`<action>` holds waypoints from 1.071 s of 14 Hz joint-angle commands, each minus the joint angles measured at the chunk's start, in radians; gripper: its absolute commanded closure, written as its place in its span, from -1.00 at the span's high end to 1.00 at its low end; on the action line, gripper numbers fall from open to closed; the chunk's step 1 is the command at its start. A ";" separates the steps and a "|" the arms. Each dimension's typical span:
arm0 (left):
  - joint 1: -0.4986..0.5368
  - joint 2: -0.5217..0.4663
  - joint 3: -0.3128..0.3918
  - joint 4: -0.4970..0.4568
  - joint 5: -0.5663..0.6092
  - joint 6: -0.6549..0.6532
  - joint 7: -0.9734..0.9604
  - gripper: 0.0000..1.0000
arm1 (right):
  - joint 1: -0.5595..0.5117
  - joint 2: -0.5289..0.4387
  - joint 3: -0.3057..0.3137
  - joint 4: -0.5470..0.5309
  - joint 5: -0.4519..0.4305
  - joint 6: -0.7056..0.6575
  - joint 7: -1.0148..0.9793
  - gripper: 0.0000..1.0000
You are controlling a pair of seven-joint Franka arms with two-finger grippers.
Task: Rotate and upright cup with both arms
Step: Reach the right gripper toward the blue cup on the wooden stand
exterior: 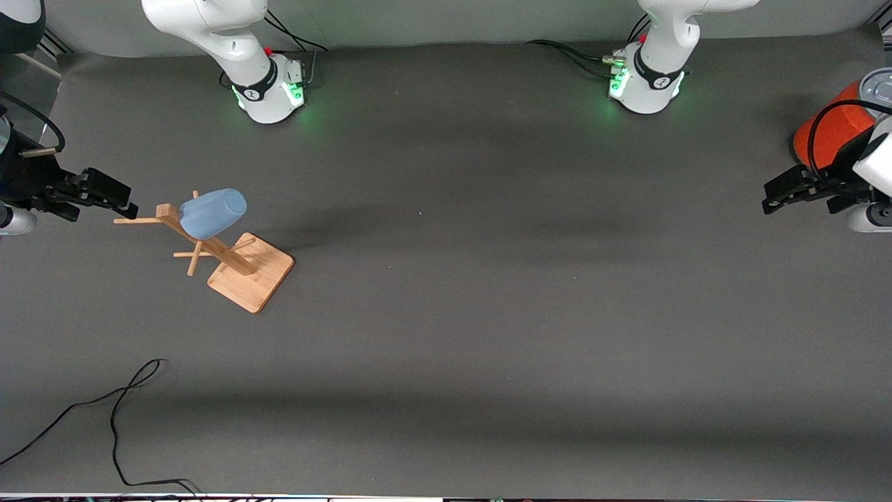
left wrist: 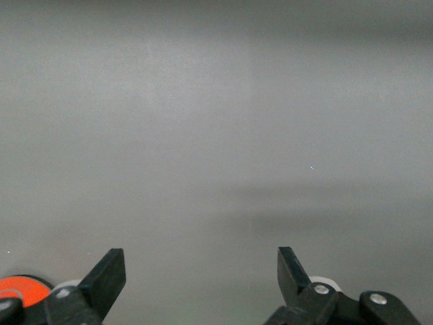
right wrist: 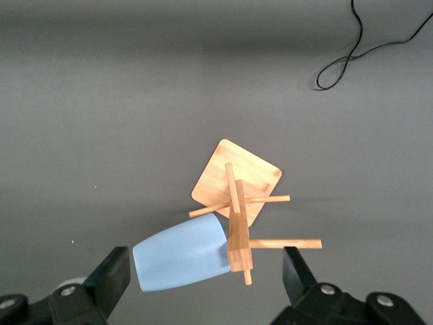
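Observation:
Next, my right gripper should go to the light-blue cup on the wooden peg rack and close across the middle of the cup's body [exterior: 216, 213] [right wrist: 177, 254].
The light-blue cup [exterior: 212, 211] hangs tilted on a peg near the top of a wooden peg rack [exterior: 251, 273], its mouth against the post. It also shows in the right wrist view [right wrist: 179, 261], with the rack [right wrist: 237, 203] beside it. My right gripper [exterior: 118, 199] is open and empty in the air beside the rack, toward the right arm's end of the table; in its wrist view [right wrist: 206, 271] the cup and the post top lie between the jaws, lower down. My left gripper [exterior: 769, 196] is open and empty at the left arm's end; its wrist view [left wrist: 201, 267] shows bare table and the edge of the orange can.
A large orange can [exterior: 833, 129] with a grey lid stands at the left arm's end, partly hidden by the left arm; it shows in the left wrist view [left wrist: 17, 288]. A black cable [exterior: 115, 411] lies on the grey table [exterior: 488, 314] near the front edge.

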 commanded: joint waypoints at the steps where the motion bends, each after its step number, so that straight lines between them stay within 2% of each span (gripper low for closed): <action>1: -0.008 0.004 0.008 0.016 0.000 -0.005 0.012 1.00 | -0.005 0.006 0.007 0.031 0.003 -0.028 -0.022 1.00; 6: -0.008 0.004 0.008 0.016 0.000 -0.005 0.012 1.00 | -0.004 -0.006 0.022 0.026 0.003 -0.031 0.004 1.00; 8: -0.008 0.004 0.008 0.016 0.000 -0.005 0.012 1.00 | -0.005 -0.011 0.027 0.016 0.023 -0.033 0.184 1.00; 11: -0.008 0.006 0.008 0.016 0.000 -0.005 0.012 1.00 | -0.005 -0.029 0.027 -0.041 0.110 -0.042 0.547 1.00; 15: -0.008 0.006 0.008 0.017 -0.001 -0.005 0.012 1.00 | -0.007 -0.060 0.021 -0.118 0.173 -0.033 0.876 1.00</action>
